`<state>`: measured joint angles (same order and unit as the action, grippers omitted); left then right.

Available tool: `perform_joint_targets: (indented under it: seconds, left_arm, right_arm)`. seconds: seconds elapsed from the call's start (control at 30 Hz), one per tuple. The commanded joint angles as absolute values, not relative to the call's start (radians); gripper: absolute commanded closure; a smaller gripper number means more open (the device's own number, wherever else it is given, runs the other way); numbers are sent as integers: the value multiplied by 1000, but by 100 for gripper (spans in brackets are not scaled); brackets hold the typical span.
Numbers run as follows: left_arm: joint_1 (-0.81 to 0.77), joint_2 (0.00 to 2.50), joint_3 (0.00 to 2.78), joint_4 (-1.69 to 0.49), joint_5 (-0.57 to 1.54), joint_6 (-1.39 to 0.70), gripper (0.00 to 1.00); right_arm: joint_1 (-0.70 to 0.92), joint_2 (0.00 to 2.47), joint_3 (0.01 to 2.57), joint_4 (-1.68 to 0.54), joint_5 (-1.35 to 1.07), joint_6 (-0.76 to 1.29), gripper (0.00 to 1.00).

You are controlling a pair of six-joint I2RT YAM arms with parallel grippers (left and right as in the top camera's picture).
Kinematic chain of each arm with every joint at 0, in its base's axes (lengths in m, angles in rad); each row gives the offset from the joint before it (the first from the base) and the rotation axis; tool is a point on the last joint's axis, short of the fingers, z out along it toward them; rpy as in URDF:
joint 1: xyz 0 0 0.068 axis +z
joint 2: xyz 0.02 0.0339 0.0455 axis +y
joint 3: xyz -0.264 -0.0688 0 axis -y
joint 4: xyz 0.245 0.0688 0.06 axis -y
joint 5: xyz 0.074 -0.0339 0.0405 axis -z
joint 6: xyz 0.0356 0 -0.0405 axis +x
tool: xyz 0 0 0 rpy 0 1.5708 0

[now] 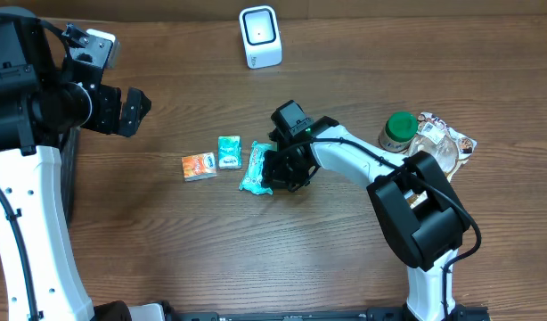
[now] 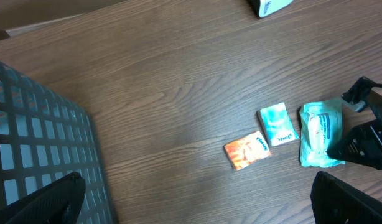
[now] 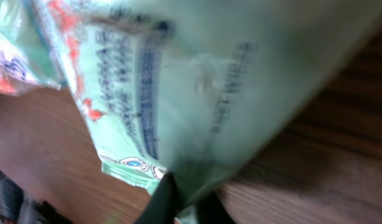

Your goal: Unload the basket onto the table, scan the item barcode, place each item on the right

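Observation:
My right gripper is to leave the teal wipes packet on the table (image 1: 300, 188) between the small teal packet and jar.
The item, a teal wipes packet (image 1: 254, 171), lies on the wooden table just left of centre. My right gripper (image 1: 277, 169) is shut on its right edge. In the right wrist view the packet (image 3: 197, 74) fills the frame, and the two dark fingertips (image 3: 163, 199) pinch its lower edge at my right gripper (image 3: 185, 200). No barcode can be made out. The white scanner (image 1: 260, 36) stands at the back of the table. My left gripper (image 1: 135, 107) hangs open at the far left with nothing between its fingers (image 2: 48, 199). It looks down on the packet (image 2: 320, 134).
A small teal packet (image 1: 229, 152) and an orange packet (image 1: 198, 166) lie left of the held item. A green-lidded jar (image 1: 399, 130) and a clear bag (image 1: 444, 143) sit at the right. A grey slatted basket (image 2: 35, 149) stands at the left table edge.

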<state>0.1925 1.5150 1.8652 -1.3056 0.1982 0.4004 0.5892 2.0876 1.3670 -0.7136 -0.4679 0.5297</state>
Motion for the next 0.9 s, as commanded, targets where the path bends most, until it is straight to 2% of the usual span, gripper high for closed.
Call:
perform_joint_targets:
  seconds: [0.0,0.23,0.43,0.67,0.87]
  left_arm:
    - [196,1511,1883,-1305,202,423,0]
    - [196,1511,1883,-1305,202,423,0]
    - [196,1511,1883,-1305,202,423,0]
    - [196,1511,1883,-1305,202,423,0]
    - [196,1511,1883,-1305,202,423,0]
  right_arm:
    - [583,2121,1338,-721,-395,577,96]
    - [543,2000,1394,-847,-285,575,96]
    - [600,1872,1573,-1128,28,581,96]
    - [719,1938,1658,-1417,397,693,96]
    - [741,2141,1658,-1556,552,805,96]
